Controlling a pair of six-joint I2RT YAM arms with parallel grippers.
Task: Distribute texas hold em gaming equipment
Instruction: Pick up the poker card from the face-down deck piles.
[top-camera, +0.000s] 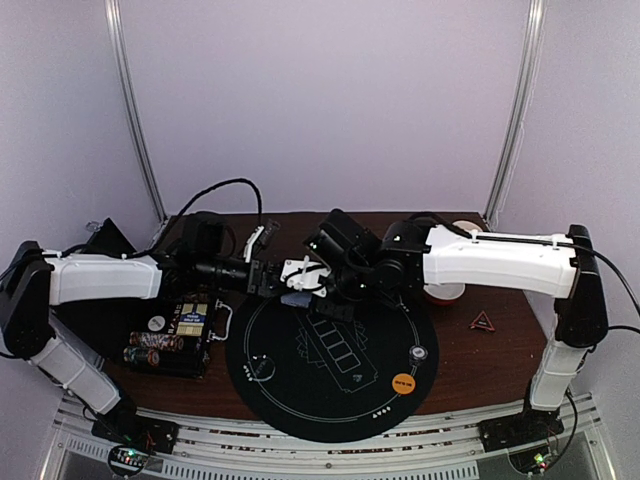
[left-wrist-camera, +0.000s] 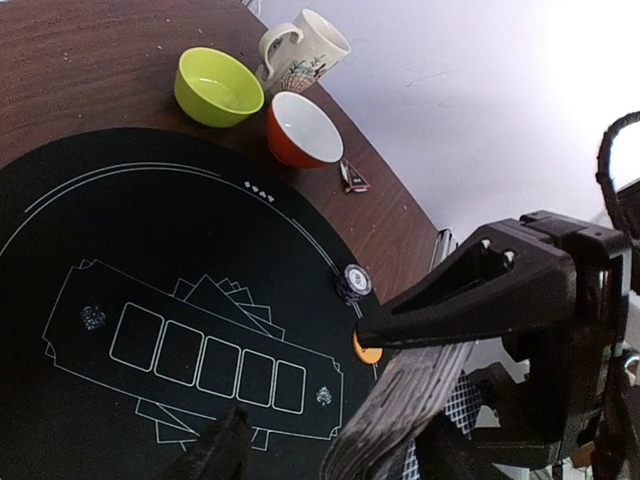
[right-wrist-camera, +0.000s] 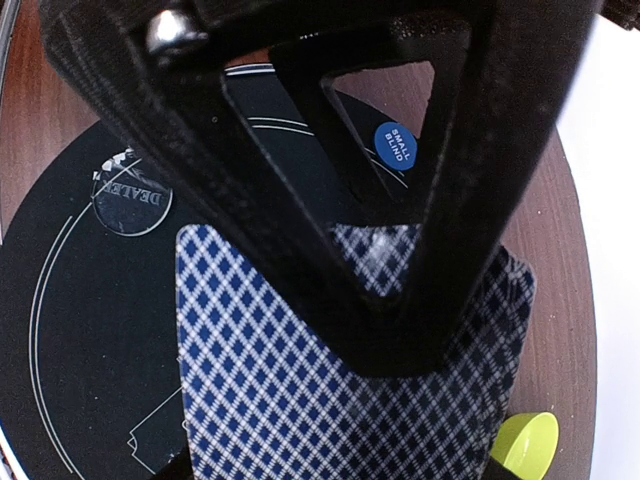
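Note:
The left gripper's fingers are on both sides of the deck's whole edge, so it should shift and pinch just the outer blue-backed card (left-wrist-camera: 462, 405), then peel that card from the deck.
My right gripper (top-camera: 318, 272) is shut on a deck of blue-diamond-backed playing cards (right-wrist-camera: 300, 400), held above the far edge of the round black mat (top-camera: 330, 410). My left gripper (top-camera: 270, 272) meets it from the left with its jaws apart around the deck's edge (left-wrist-camera: 400, 400). One left finger (left-wrist-camera: 215, 450) stands clear of the cards. On the mat lie a blue small-blind disc (right-wrist-camera: 394, 146), a clear dealer disc (right-wrist-camera: 132, 200), an orange disc (top-camera: 401, 381) and a small chip stack (left-wrist-camera: 357, 283). A red triangle (top-camera: 483, 321) lies on the table at the right.
A green bowl (left-wrist-camera: 218, 86), a white-and-orange bowl (left-wrist-camera: 303, 128) and a patterned mug (left-wrist-camera: 300, 50) stand beyond the mat's right side. A dark chip case (top-camera: 175, 340) holding rolls of chips sits left of the mat.

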